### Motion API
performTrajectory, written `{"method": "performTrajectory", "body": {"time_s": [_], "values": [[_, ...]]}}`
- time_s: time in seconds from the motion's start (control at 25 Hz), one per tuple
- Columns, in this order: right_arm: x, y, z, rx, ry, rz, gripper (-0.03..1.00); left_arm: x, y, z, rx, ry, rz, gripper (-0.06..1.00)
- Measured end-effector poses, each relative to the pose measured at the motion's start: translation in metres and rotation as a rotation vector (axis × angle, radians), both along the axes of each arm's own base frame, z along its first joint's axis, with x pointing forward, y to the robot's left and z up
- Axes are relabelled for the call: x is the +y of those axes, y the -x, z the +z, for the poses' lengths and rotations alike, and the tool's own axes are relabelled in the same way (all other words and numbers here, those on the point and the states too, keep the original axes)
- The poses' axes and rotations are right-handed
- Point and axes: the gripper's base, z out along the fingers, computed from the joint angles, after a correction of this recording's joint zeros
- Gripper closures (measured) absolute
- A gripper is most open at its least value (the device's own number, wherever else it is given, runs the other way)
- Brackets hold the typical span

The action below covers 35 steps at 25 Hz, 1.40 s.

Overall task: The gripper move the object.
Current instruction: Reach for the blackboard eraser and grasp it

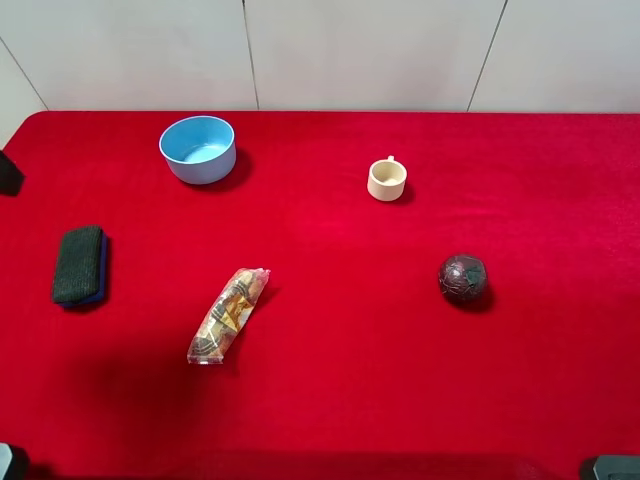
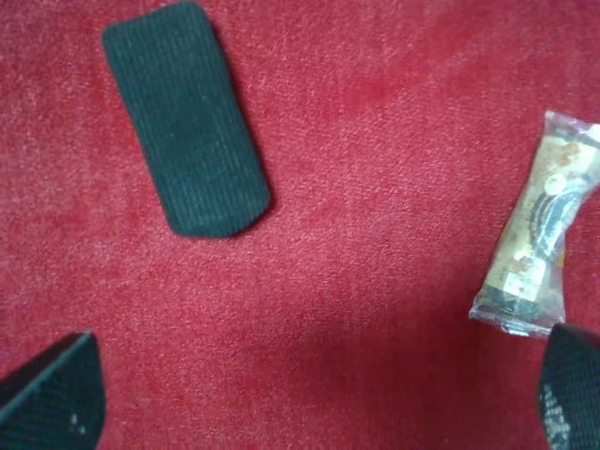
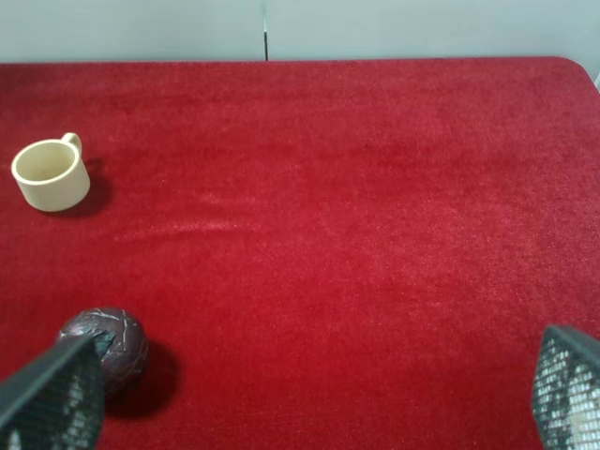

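Observation:
The robot's left gripper should next move to the middle of the blackboard eraser [image 1: 80,262] [image 2: 187,122] and close there, with its fingers on the long sides of the eraser.
The blackboard eraser lies flat on the red cloth at the left, dark green-black on top with a blue layer showing along its edge. In the left wrist view the blackboard eraser lies apart from my left gripper [image 2: 314,394], which is open and empty above bare cloth; only its two black fingertips [image 2: 52,398] show. My right gripper [image 3: 314,394] is also open and empty, over the cloth on the right, near the dark ball [image 3: 105,347]. In the exterior high view a small part of the left arm shows at the left edge.
A clear-wrapped snack packet [image 1: 228,314] lies right of the blackboard eraser, also in the left wrist view [image 2: 544,239]. A blue bowl [image 1: 198,148] and a cream cup [image 1: 386,180] stand at the back. The dark ball [image 1: 462,278] sits at the right. A black object [image 1: 8,172] is at the left edge.

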Motion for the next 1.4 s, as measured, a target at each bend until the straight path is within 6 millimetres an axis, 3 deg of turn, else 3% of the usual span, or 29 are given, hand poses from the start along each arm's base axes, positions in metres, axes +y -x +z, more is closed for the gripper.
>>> {"method": "performTrajectory", "body": {"time_s": [0.8, 1.4], "values": [[0.000, 0.000, 0.000, 0.000, 0.000, 0.000, 0.27, 0.011, -0.062, -0.074, 0.206, -0.068, 0.058, 0.04], [0.000, 0.000, 0.000, 0.000, 0.000, 0.000, 0.27, -0.007, -0.088, -0.125, 0.263, -0.170, 0.053, 0.04]]}}
